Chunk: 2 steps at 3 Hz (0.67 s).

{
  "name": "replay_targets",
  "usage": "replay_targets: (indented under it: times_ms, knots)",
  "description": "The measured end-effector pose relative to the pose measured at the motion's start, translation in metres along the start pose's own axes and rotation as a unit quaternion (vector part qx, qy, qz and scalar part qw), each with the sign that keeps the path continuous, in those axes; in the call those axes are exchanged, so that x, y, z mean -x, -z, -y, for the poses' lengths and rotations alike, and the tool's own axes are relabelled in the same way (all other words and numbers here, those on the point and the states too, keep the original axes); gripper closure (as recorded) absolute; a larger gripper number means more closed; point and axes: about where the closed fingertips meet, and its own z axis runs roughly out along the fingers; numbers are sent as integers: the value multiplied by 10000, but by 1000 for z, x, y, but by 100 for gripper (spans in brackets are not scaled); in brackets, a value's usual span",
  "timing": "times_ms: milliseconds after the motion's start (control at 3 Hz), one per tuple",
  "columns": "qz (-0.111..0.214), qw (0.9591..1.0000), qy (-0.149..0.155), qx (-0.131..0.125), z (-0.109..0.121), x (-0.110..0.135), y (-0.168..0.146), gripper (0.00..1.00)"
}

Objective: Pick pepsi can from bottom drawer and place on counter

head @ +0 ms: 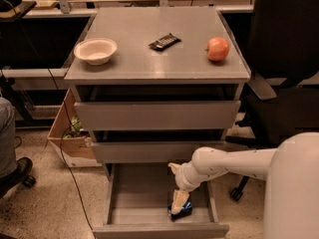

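Note:
The gripper I have should next close on the end of the pepsi can [187,210] that is nearest the black office chair.
The pepsi can [183,211], small and blue, lies on its side near the front right of the open bottom drawer [139,195]. My gripper [179,202] points down into the drawer from the right and sits right on top of the can, covering its upper part. The white arm [229,164] reaches in from the right. The counter [149,59] is the flat grey top of the cabinet, above the two closed shallower drawers.
On the counter stand a white bowl [95,51] at the left, a dark snack bar [164,42] in the middle and a red apple [218,49] at the right. A black office chair [284,83] stands to the right, a cardboard box [70,133] to the left.

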Motion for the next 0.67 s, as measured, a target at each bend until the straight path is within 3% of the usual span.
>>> replay_targets:
  times_ms: [667]
  knots:
    - [-112,9997,116,180,14,-91,-65,0]
